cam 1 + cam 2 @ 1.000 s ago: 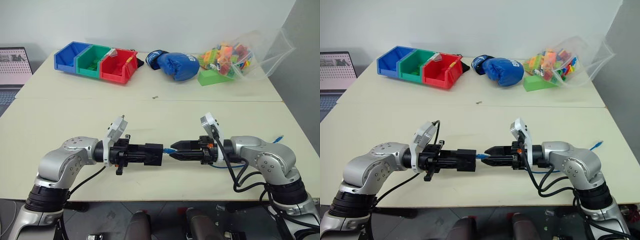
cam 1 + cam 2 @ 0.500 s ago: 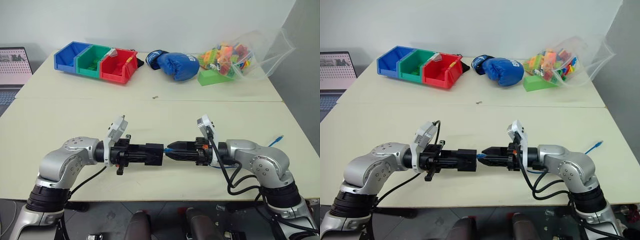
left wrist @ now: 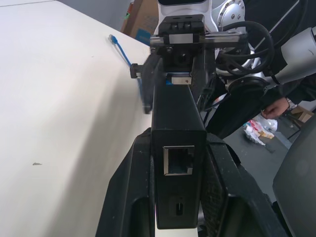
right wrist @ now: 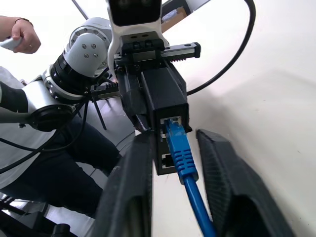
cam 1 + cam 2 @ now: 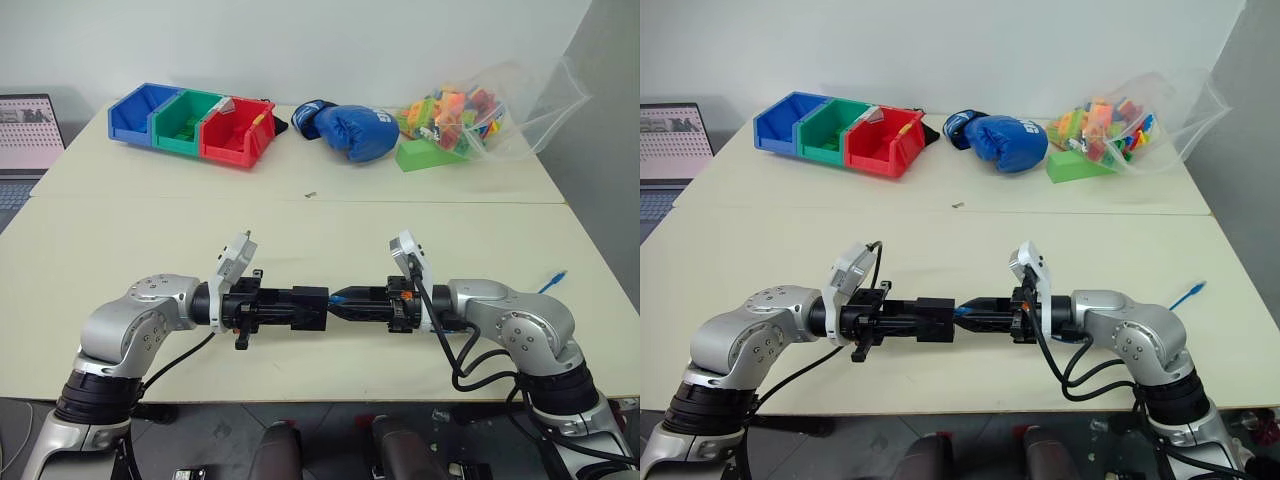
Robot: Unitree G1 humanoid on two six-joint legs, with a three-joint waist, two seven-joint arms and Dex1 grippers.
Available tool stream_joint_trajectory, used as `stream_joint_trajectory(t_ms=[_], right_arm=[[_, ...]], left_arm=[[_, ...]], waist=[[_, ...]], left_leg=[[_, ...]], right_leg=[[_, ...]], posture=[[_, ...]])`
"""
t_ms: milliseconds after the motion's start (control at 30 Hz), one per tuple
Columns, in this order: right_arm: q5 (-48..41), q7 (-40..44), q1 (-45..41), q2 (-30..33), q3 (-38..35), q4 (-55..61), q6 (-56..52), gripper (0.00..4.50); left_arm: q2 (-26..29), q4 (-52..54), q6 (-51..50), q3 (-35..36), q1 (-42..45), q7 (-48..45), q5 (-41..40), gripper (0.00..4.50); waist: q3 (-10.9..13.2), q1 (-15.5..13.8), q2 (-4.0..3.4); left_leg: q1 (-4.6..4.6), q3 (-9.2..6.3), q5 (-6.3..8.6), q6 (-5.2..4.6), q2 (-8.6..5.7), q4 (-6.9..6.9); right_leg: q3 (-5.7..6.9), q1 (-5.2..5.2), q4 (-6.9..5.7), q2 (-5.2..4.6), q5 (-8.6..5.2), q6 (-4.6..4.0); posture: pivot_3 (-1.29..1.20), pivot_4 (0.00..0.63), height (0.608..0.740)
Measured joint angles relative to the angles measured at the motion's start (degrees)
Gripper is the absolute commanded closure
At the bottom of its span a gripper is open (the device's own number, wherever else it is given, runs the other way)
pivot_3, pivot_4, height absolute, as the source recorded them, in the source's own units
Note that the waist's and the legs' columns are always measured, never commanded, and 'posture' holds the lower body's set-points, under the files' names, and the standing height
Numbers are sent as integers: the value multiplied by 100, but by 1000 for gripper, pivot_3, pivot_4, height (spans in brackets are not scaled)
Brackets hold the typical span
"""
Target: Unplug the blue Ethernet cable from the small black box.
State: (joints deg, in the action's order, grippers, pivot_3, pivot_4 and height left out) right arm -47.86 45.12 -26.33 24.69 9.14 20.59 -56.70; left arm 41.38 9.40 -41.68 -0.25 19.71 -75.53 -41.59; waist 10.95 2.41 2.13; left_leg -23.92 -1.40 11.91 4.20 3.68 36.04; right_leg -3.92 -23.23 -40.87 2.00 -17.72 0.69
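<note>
I need to let go of the small black box with my left gripper on the bare table just this side of the seam point(image 5: 248, 236), facing the red bin.
My left gripper point(image 5: 300, 306) is shut on the small black box point(image 5: 312, 297) and holds it level above the table's front, pointing right. The blue Ethernet cable point(image 4: 185, 158) is plugged into the upper socket of the small black box point(image 4: 165, 94). My right gripper point(image 4: 174, 134) points left, with a finger on either side of the plug. A narrow gap still shows between each finger and the cable, so it stands open around the plug. The cable runs back under my right arm, and its far end point(image 5: 555, 278) lies on the table at the right.
At the back of the table point(image 5: 300, 220) stand joined blue, green and red bins point(image 5: 195, 125), a blue boxing glove point(image 5: 345, 128) and a clear bag of coloured blocks point(image 5: 470, 115). A laptop point(image 5: 25, 130) sits at the far left. A person's hand point(image 4: 24, 32) shows in the right wrist view.
My right gripper has slid left toward the box until its fingers flank the plug, and they have narrowed. The left gripper and the box have stayed put.
</note>
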Motion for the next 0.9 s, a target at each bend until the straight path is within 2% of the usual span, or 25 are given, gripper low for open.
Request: stream_joint_trajectory(t_ms=[100, 633, 767, 900], right_arm=[[-10, 35, -4, 44, -4, -1, -2, 4394], [-68, 246, -101, 258, 22, -56, -112, 4426], [16, 213, 129, 623, -222, -197, -104, 4461], [416, -43, 247, 578, -365, -422, 302, 4461]], left_arm=[[-1, -7, 4, 1, -14, -35, -5, 3715], [9, -28, 105, -31, -80, -132, -8, 3715], [194, -104, 109, 255, -336, -58, 3, 3715], [232, -86, 108, 467, -571, 18, -7, 3715]], waist=[[0, 1, 0], [0, 1, 0], [0, 0, 0], [1, 15, 0]], left_leg=[[0, 0, 0, 0, 0, 0], [0, 1, 0, 0, 0, 0], [-1, 2, 0, -1, 0, -1], [0, 3, 0, 0, 1, -2]], right_leg=[[0, 0, 1, 0, 0, 0], [0, 0, 1, 0, 0, 0], [-2, -2, 4, -1, 0, 0], [-3, -2, 4, 0, -1, 0]], posture=[[0, 150, 740], [0, 150, 740], [0, 150, 740], [0, 150, 740]])
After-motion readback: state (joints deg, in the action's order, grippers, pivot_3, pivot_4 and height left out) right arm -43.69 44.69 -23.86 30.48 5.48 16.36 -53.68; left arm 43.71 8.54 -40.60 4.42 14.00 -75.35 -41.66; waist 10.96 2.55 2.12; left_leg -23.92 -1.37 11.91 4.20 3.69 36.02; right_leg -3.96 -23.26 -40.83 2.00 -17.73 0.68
